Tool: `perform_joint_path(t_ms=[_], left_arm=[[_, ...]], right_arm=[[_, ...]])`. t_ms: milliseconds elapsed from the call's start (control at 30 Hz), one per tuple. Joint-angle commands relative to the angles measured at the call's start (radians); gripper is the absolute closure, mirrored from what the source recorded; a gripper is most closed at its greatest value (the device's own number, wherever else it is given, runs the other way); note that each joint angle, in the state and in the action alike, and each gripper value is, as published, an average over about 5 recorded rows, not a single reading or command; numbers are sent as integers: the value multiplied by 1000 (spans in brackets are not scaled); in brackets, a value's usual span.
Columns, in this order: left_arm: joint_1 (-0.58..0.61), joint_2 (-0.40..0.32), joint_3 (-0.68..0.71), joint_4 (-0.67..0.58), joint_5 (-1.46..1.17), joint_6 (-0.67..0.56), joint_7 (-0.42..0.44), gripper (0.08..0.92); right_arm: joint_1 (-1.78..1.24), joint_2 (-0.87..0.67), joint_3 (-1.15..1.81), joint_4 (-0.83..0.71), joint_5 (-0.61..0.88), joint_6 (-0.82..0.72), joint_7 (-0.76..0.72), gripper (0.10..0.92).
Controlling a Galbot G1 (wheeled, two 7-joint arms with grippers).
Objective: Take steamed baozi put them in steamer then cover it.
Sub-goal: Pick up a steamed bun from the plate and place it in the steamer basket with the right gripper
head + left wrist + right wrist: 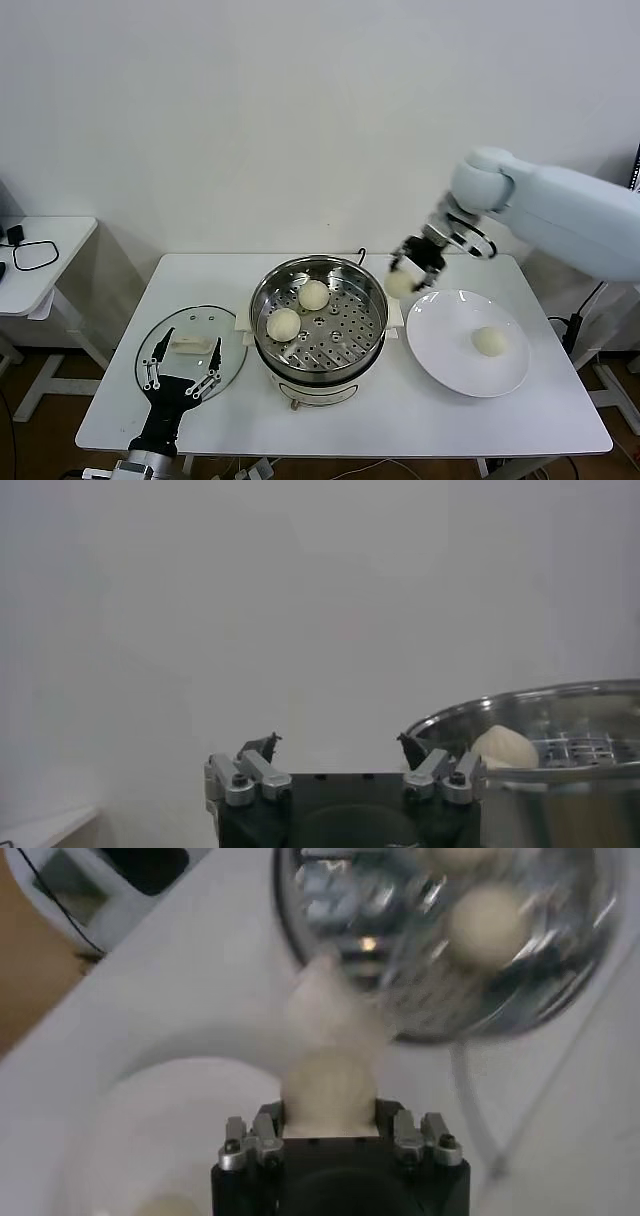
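Next, I let go of the baozi with my right gripper on the front part of the steamer's tray (320, 353), closer to me than the other two.
The steamer (318, 355) stands mid-table with two baozi on its perforated tray, one (314, 294) at the back and one (283, 324) at the left. My right gripper (408, 276) is shut on a third baozi (400, 284) and holds it in the air just right of the steamer's rim, above the table. In the right wrist view this baozi (330, 1088) sits between the jaws, with the steamer (340, 948) beyond. A fourth baozi (489, 341) lies on the white plate (445, 352). My left gripper (181, 375) is open, high at the front left over the glass lid (160, 345).
The glass lid with its white handle (192, 345) lies flat left of the steamer. A small side table (40, 255) with a black cable stands at the far left. The left wrist view shows the steamer's rim (530, 702) and a baozi (505, 748) inside.
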Motion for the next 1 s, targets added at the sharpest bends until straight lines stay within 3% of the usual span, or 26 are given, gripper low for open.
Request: perform_joint_path(t_ms=[33, 467, 1000], left_arm=[[1, 0, 0, -1, 0, -2, -1, 177], [-3, -8, -5, 3, 0, -9, -1, 177], [-7, -8, -11, 11, -6, -15, -3, 177]], right_arm=[[165, 198, -54, 163, -34, 197, 74, 404], [-25, 221, -64, 223, -329, 388, 118, 397], [-146, 250, -35, 194, -445, 431, 125, 379]])
